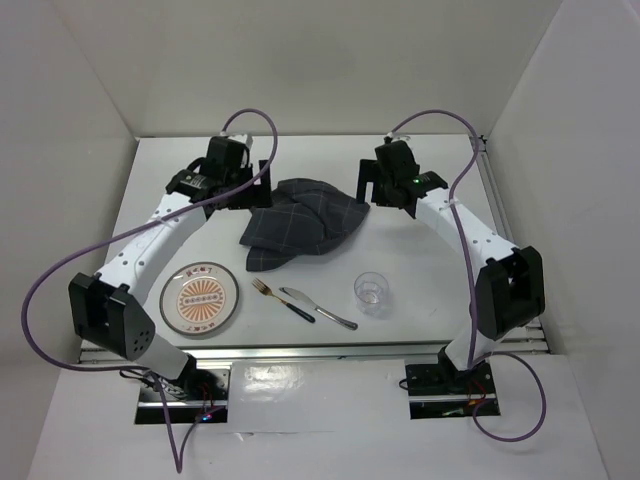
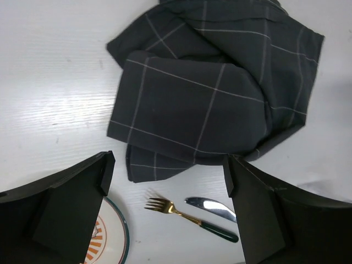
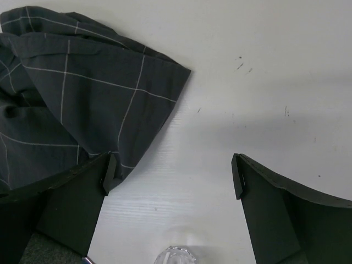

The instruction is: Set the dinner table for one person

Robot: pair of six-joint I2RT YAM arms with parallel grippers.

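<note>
The dark grey cloth's upper layer is next for my left gripper, which should go there and close on its outer edge (image 1: 243,234) (image 2: 113,120) on the plate's side.
The white dinner table (image 1: 420,250) carries a crumpled dark grey cloth with thin light grid lines (image 1: 303,222) at its middle. Near the front edge lie a plate with an orange pattern (image 1: 199,298), a gold fork with a dark handle (image 1: 279,297), a silver knife (image 1: 318,307) and a clear glass (image 1: 372,292). My left gripper (image 1: 243,196) is open and empty above the cloth's left edge. My right gripper (image 1: 362,188) is open and empty at the cloth's right edge. The left wrist view shows the cloth (image 2: 214,88), fork (image 2: 190,215), knife (image 2: 212,206) and plate (image 2: 110,239).
White walls (image 1: 70,130) close the table in on the left, back and right. Purple cables (image 1: 110,245) loop over both arms. The right wrist view shows the cloth's corner (image 3: 82,104) and the glass's rim (image 3: 179,256) below bare table.
</note>
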